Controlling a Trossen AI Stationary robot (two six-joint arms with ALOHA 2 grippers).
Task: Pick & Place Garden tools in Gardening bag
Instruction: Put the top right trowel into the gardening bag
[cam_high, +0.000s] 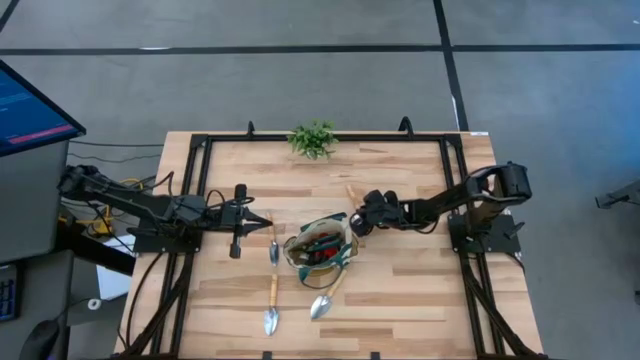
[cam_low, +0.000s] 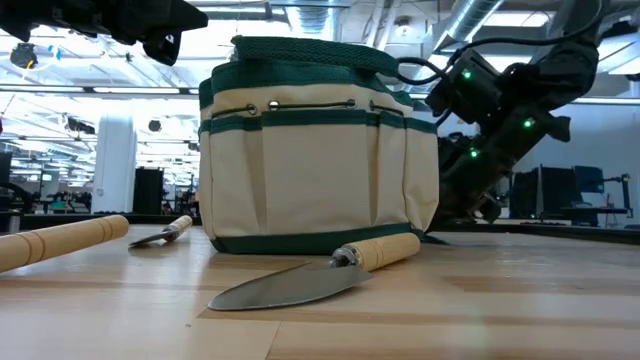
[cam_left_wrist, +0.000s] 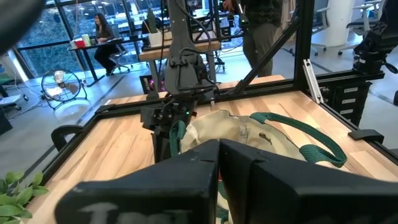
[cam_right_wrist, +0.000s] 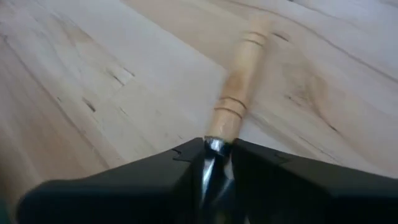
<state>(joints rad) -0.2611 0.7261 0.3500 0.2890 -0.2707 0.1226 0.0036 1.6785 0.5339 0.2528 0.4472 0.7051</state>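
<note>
I pinch the tool's metal neck with my right gripper and its wooden handle slants crooked, so next I open, line up and take the handle's end (cam_right_wrist: 224, 125) beside the metal.
The tan gardening bag (cam_high: 318, 245) with green trim stands at the table's middle, with red and dark tools showing in its mouth. It fills the low view (cam_low: 315, 150). My right gripper (cam_high: 357, 222) is at the bag's far right side, slanting down and shut on a wooden-handled garden tool (cam_right_wrist: 239, 87). My left gripper (cam_high: 262, 222) hangs shut to the left of the bag, holding nothing (cam_left_wrist: 217, 155). Two trowels (cam_high: 272, 292) (cam_high: 326, 296) lie flat near the front edge. A smaller tool (cam_high: 273, 246) lies beside the bag's left side. My right gripper pinches the tool between its two fingers at the metal neck (cam_right_wrist: 214, 148), just below the wooden handle. The fingers slant down from the table's right side. The handle (cam_high: 351, 194) points away toward the far edge, low over the wood; whether it is lifted clear I cannot tell.
A leafy green plant (cam_high: 312, 138) stands at the far edge. A black frame (cam_high: 200, 170) runs around the tabletop. A monitor (cam_high: 30, 105) stands off the table's left side. A person sits in the room beyond the table (cam_left_wrist: 102, 31).
</note>
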